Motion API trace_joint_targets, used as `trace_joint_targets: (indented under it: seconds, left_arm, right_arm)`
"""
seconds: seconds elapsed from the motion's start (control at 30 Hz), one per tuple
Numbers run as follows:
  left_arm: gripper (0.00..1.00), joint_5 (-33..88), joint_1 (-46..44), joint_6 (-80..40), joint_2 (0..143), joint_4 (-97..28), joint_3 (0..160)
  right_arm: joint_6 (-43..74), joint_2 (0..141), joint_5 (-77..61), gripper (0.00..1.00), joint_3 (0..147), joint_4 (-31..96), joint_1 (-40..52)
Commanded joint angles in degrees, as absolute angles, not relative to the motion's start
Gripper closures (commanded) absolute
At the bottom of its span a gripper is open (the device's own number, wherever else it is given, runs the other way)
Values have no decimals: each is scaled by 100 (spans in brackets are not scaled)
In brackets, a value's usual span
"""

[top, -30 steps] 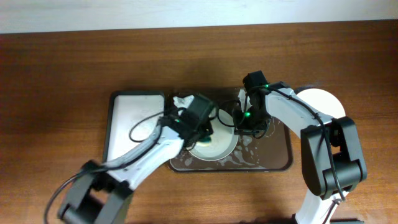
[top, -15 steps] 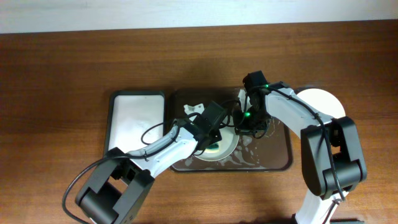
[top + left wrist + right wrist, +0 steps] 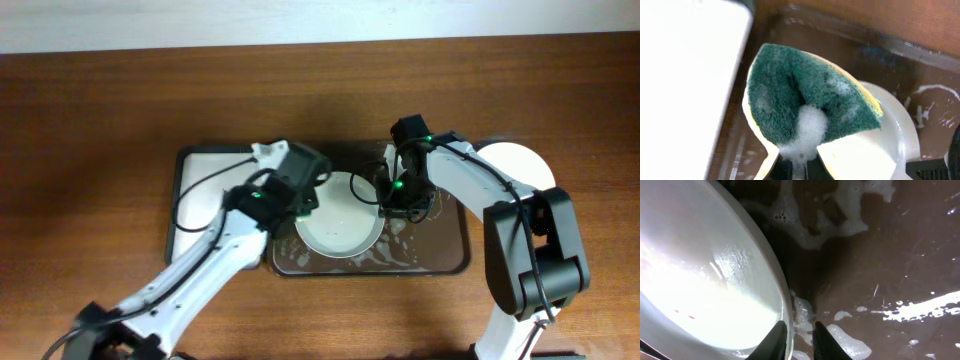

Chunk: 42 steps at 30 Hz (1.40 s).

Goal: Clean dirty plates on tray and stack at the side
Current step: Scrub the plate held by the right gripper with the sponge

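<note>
Next, my left gripper releases the sponge on the white rectangular tray (image 3: 231, 209) (image 3: 682, 92), close to its edge along the brown tray.
A pale plate (image 3: 340, 228) lies on the dark brown tray (image 3: 445, 255), which is streaked with foam. My right gripper (image 3: 385, 196) is shut on the plate's right rim; in the right wrist view its fingers (image 3: 800, 332) straddle the rim of the wet plate (image 3: 705, 290), which bears tiny red specks. My left gripper (image 3: 298, 193) is shut on a foamy green-and-yellow sponge (image 3: 810, 100) held over the plate's left edge (image 3: 875, 150). A white plate (image 3: 518, 160) sits on the table right of the tray.
A smaller white rectangular tray (image 3: 205, 190) lies directly left of the brown tray and also shows in the left wrist view (image 3: 685, 75). Foam patches (image 3: 920, 310) lie on the brown tray floor. Bare wooden table (image 3: 100, 120) surrounds both trays.
My left gripper swept the sponge right across the plate, then back left to its left edge, uncovering the plate's centre. My right gripper has not moved.
</note>
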<state>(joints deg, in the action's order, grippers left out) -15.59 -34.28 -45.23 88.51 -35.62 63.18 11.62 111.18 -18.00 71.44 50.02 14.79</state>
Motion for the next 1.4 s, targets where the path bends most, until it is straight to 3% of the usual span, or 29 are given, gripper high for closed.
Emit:
trace_joint_targets:
  seconds: [0.0, 0.13, 0.27, 0.6, 0.83, 1.1, 1.27, 1.37]
  left_arm:
    - [100, -808, -3105, -3769, 8774, -3583, 6322]
    - [100, -508, -3138, -4104, 8860, -3354, 6283]
    - [100, -342, -3369, -4670, 9174, -3052, 6283]
    - [100, 928, -3876, -5778, 10525, -2084, 6283]
    - [100, 1393, -3997, -5874, 10875, -2154, 6283]
    - [100, -342, -4171, -5872, 10881, -3116, 6257]
    - [100, -655, -4171, -5870, 10881, -3223, 6200]
    - [100, -1621, -4169, -5870, 10881, -3218, 6195]
  right_arm:
    - [1144, 11098, -1730, 80, 7124, 4967, 1516]
    - [1144, 11098, -1730, 82, 7124, 4917, 1516]
    - [1146, 11098, -1730, 96, 7124, 4906, 1516]
    - [1144, 11098, -1728, 96, 7124, 4906, 1514]
    - [1142, 11098, -1726, 96, 7124, 4906, 1514]
    - [1142, 11098, -1728, 96, 7124, 4904, 1514]
    - [1142, 11098, -1728, 96, 7124, 4908, 1514]
    - [1142, 11098, -1728, 96, 7124, 4910, 1514]
